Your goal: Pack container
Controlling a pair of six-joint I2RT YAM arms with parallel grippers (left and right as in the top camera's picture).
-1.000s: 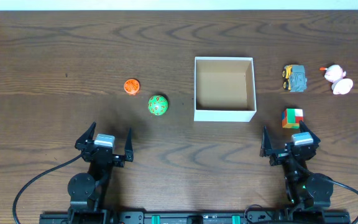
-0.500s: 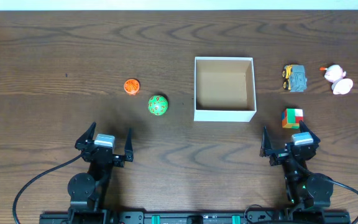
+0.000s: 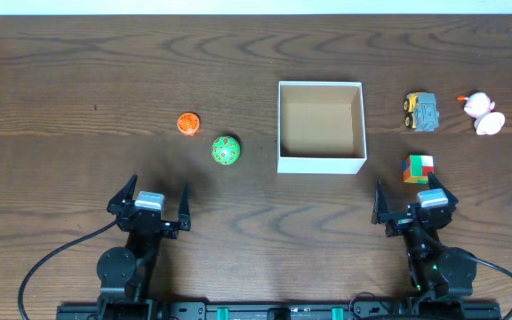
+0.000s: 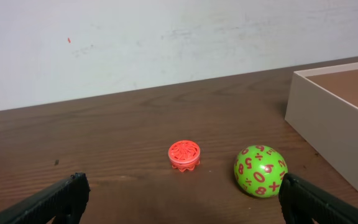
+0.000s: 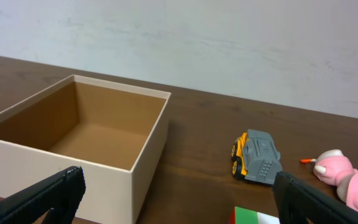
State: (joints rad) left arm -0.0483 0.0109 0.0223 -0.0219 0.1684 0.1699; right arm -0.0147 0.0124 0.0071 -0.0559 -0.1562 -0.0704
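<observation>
The fingers of my right gripper need to next close on the opposite sides of the coloured cube [image 3: 418,169] [image 5: 253,216], which is the thing nearest to that gripper in front of the toy truck.
The container [image 3: 321,163], a square white-walled box with a brown inside, stands at the table's middle; it also shows in the left wrist view [image 4: 334,134] and the right wrist view [image 5: 73,162]. It holds nothing visible. A green number ball [image 3: 226,150] [image 4: 260,170] and an orange disc [image 3: 188,124] [image 4: 184,155] lie to its left. A grey and yellow toy truck [image 3: 422,111] [image 5: 255,156], a pink toy [image 3: 484,112] [image 5: 347,178] and a coloured cube [image 3: 418,168] [image 5: 257,217] lie to its right. My left gripper [image 3: 153,201] [image 4: 182,202] and right gripper [image 3: 414,201] [image 5: 179,196] are open and empty near the front edge.
The dark wooden table [image 3: 78,80] stretches wide on both sides. A pale wall [image 4: 166,37] rises behind its far edge.
</observation>
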